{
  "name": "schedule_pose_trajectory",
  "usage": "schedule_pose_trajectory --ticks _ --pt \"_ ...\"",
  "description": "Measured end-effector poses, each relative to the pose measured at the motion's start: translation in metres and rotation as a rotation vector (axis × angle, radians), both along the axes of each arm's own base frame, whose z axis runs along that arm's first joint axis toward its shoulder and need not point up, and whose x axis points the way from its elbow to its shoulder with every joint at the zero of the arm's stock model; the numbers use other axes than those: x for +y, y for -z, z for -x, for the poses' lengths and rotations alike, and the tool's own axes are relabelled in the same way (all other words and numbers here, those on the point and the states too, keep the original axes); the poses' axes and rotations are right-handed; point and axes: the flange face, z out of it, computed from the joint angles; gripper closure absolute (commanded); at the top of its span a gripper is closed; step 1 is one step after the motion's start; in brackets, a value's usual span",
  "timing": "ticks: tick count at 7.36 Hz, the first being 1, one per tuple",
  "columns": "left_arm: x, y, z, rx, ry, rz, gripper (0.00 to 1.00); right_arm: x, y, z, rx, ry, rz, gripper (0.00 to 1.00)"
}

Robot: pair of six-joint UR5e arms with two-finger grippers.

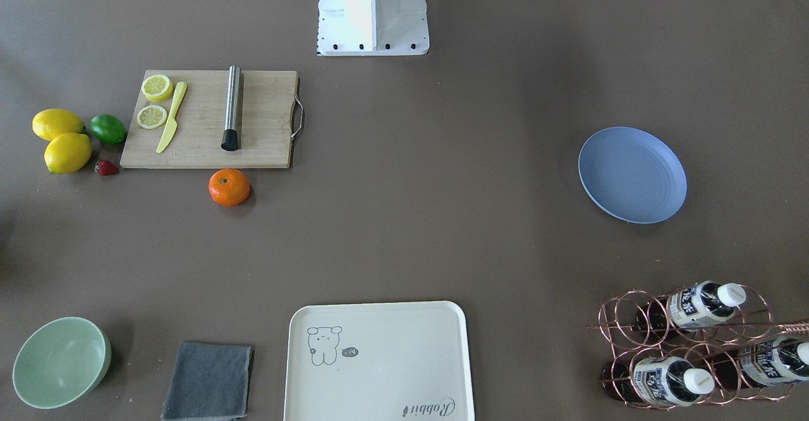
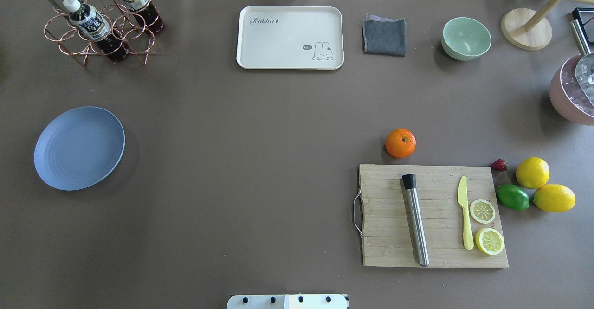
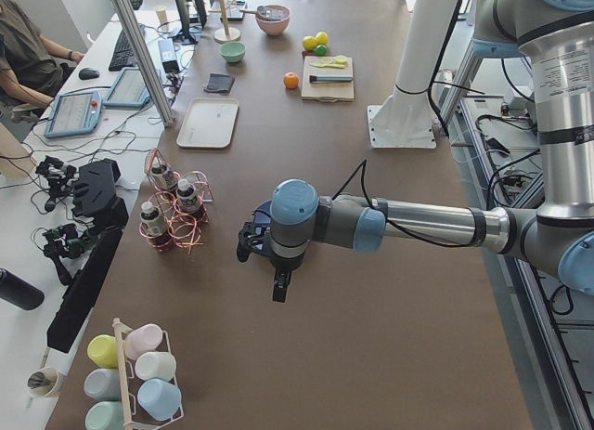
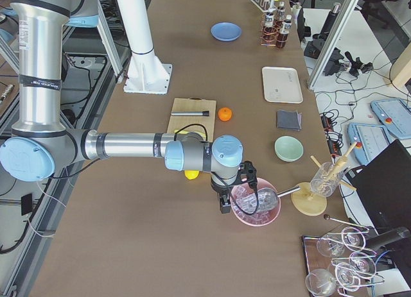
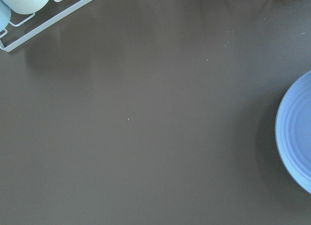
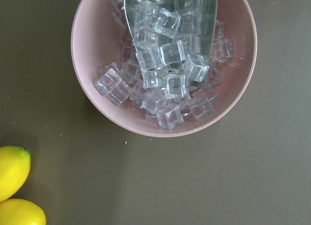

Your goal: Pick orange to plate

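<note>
The blue plate's rim (image 1: 685, 183) (image 5: 277, 130) is on the side farthest from the cutting board. I move my left gripper there next and close it on that spot.
The orange (image 2: 400, 143) lies on the brown table just beyond the far edge of the wooden cutting board (image 2: 431, 215); it also shows in the front view (image 1: 229, 187). Far off on the robot's left lies the blue plate (image 2: 79, 148), with nothing on it; its rim shows in the left wrist view (image 5: 296, 132). Only the side views show the grippers. My left gripper (image 3: 249, 246) hovers beside the plate, and my right gripper (image 4: 249, 175) hangs over a pink bowl of ice cubes (image 6: 165, 64). I cannot tell whether either is open or shut.
Two lemons (image 2: 543, 186), a lime (image 2: 513, 196) and a strawberry (image 2: 499, 164) sit right of the board. The board carries a steel muddler (image 2: 415, 218), a yellow knife and lemon slices. A cream tray (image 2: 290, 37), grey cloth (image 2: 384, 36), green bowl (image 2: 466, 38) and bottle rack (image 2: 100, 21) line the far edge.
</note>
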Motion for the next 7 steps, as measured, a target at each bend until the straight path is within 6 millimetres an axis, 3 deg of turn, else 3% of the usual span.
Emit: schedule_pose_trajectory --ticks 7 --pt "-0.006 -0.013 -0.011 0.007 0.009 0.009 0.02 -0.001 0.013 0.002 -0.026 0.004 -0.025 0.00"
